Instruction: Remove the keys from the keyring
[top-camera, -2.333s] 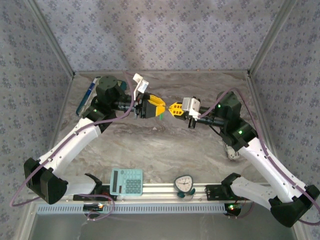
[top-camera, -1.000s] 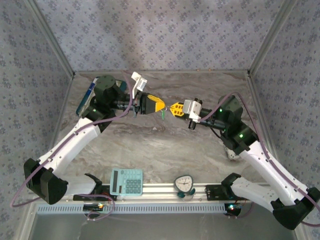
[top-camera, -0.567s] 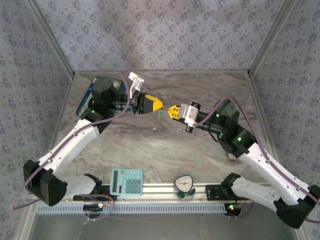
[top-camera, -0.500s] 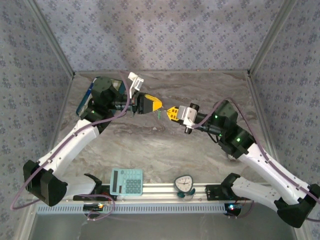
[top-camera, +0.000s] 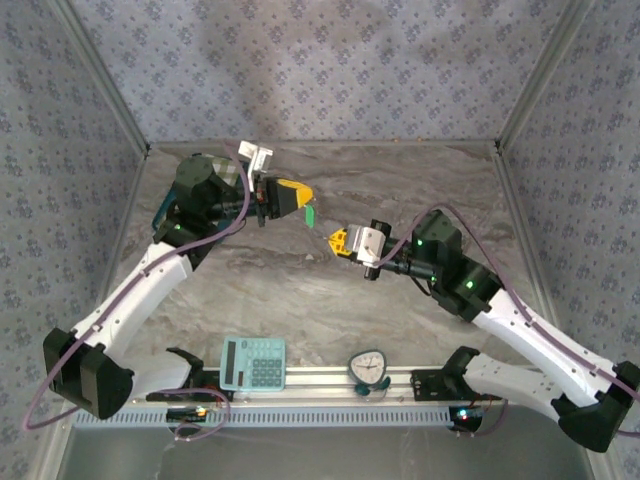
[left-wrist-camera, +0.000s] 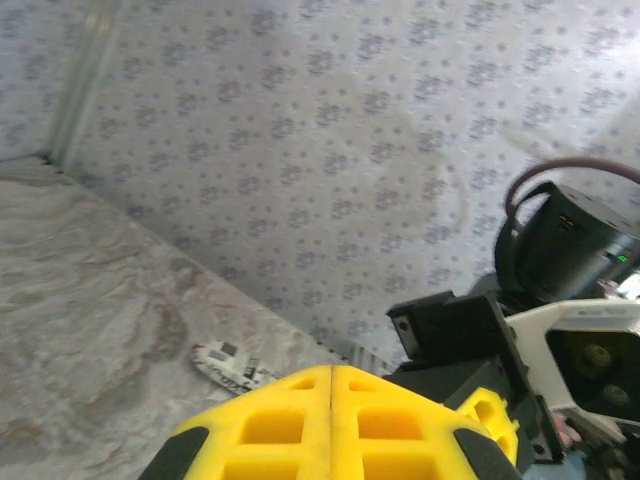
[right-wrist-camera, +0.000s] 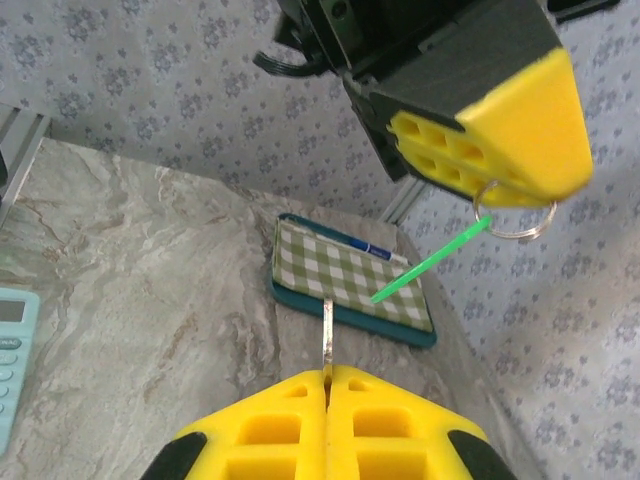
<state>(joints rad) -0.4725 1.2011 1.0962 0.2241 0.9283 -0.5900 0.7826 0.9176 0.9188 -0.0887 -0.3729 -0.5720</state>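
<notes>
Next, my left gripper sets the silver keyring, now raised high above the table, free on marble (top-camera: 283, 243) between the green-checked notebook and my right gripper.
My left gripper (top-camera: 298, 196) is raised over the back left of the table, shut on a silver keyring (right-wrist-camera: 517, 222). The bright-green tag (right-wrist-camera: 430, 262) hangs from that ring, and in the top view this green tag (top-camera: 309, 213) dangles just below the yellow fingertips. My right gripper (top-camera: 336, 241) is lower and to the right, apart from the left one. It is shut on a thin silver key (right-wrist-camera: 326, 335) that sticks out edge-on from its fingertips. The left wrist view shows its own fingers (left-wrist-camera: 300, 425) pressed together; the ring is hidden there.
A green-checked notebook (right-wrist-camera: 345, 272) with a pen lies at the table's back left. A teal calculator (top-camera: 252, 362) and a round timer (top-camera: 368, 368) sit at the front rail. A small white item (left-wrist-camera: 232, 364) lies on the marble at the right. Patterned walls enclose the table.
The two grippers have pulled apart. The left one has moved back and left with the ring and green tag. The right one has swung left and forward, carrying the silver key.
</notes>
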